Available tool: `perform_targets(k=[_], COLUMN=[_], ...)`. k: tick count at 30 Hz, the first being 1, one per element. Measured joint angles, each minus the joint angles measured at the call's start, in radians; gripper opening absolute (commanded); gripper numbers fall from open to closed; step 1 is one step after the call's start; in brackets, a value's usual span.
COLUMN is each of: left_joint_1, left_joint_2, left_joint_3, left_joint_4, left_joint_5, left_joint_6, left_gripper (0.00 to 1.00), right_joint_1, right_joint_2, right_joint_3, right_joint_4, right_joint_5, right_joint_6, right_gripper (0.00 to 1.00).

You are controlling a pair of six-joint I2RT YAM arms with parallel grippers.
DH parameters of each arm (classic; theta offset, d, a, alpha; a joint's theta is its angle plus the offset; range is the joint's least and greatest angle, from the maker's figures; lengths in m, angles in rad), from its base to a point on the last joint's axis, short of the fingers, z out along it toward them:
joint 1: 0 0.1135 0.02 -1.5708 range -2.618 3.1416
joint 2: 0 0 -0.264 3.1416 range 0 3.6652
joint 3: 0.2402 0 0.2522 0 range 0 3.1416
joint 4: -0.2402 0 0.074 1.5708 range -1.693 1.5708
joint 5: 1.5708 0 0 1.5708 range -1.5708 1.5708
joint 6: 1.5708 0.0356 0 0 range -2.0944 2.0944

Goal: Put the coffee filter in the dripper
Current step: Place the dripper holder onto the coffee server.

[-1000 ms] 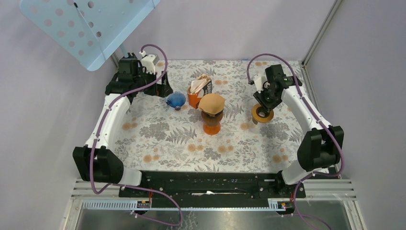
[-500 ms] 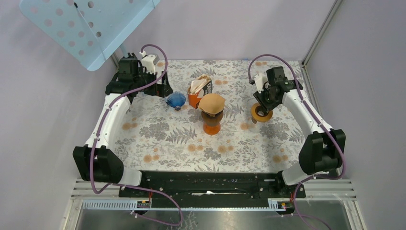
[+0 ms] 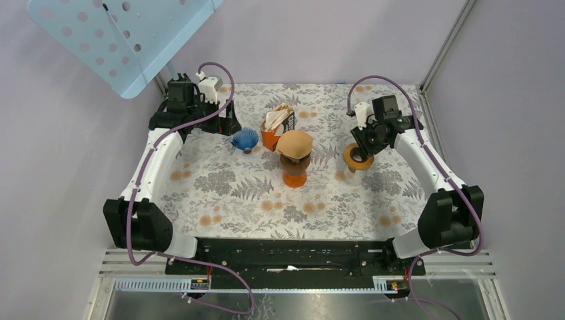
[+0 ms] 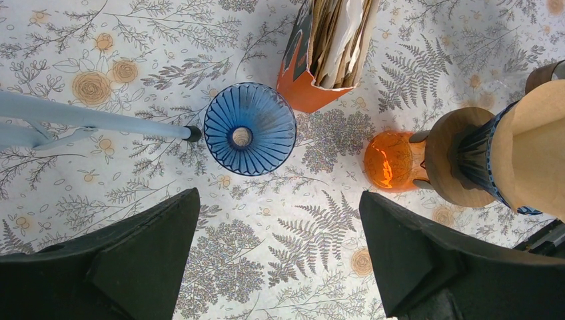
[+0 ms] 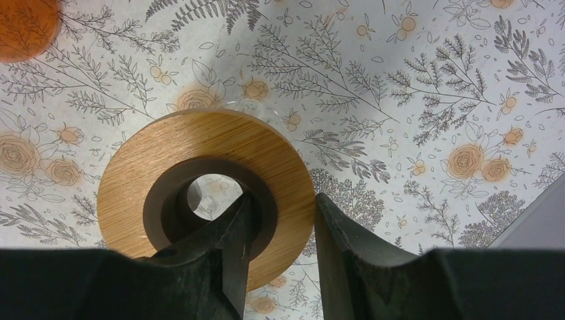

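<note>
I need to use my right gripper to set the wooden ring on top of the clear glass [image 3: 355, 162] [image 5: 207, 181] next to the orange carafe.
A blue ribbed dripper [image 3: 244, 139] stands on the floral table, empty; it also shows in the left wrist view [image 4: 250, 128]. An orange box of paper filters [image 3: 278, 123] [image 4: 330, 50] stands just right of it. A brown paper filter [image 3: 294, 142] [image 4: 533, 150] sits in a dripper on top of an orange carafe [image 3: 294, 175] [image 4: 393, 160]. My left gripper [image 3: 223, 123] [image 4: 276, 253] is open and empty, above and left of the blue dripper. My right gripper [image 3: 363, 143] [image 5: 283, 200] is shut on a wooden ring [image 3: 358, 157] [image 5: 193, 143], one finger in its hole.
A light blue perforated plate [image 3: 120, 40] on a thin pole [image 4: 93, 117] stands at the back left, its foot close to the blue dripper. Purple walls close in the table on three sides. A bit of clear glass [image 5: 246, 107] shows at the ring's far edge.
My right gripper has moved the wooden ring a little to the left, toward the carafe. The left arm has barely moved.
</note>
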Motion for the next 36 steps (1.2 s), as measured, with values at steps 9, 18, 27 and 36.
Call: perform_targets(k=[9, 18, 27, 36], left_joint_1=[0.0, 0.0, 0.0, 0.0], left_joint_2=[0.007, 0.018, 0.018, 0.024], left_joint_3=[0.001, 0.002, 0.002, 0.002], left_joint_4=[0.0, 0.0, 0.0, 0.0], left_joint_5=[0.001, 0.004, 0.004, 0.003], left_joint_6=[-0.003, -0.007, -0.006, -0.006], left_gripper=[0.99, 0.99, 0.99, 0.99], right_joint_1=[0.049, 0.094, 0.094, 0.094], right_joint_2=[-0.042, -0.062, -0.069, -0.07], right_joint_3=[-0.045, -0.056, -0.058, -0.06], right_joint_4=[0.026, 0.022, -0.011, -0.009], right_joint_5=[0.011, 0.018, 0.084, 0.08], right_joint_6=[0.023, 0.046, 0.02, 0.032], right_gripper=[0.23, 0.27, 0.38, 0.44])
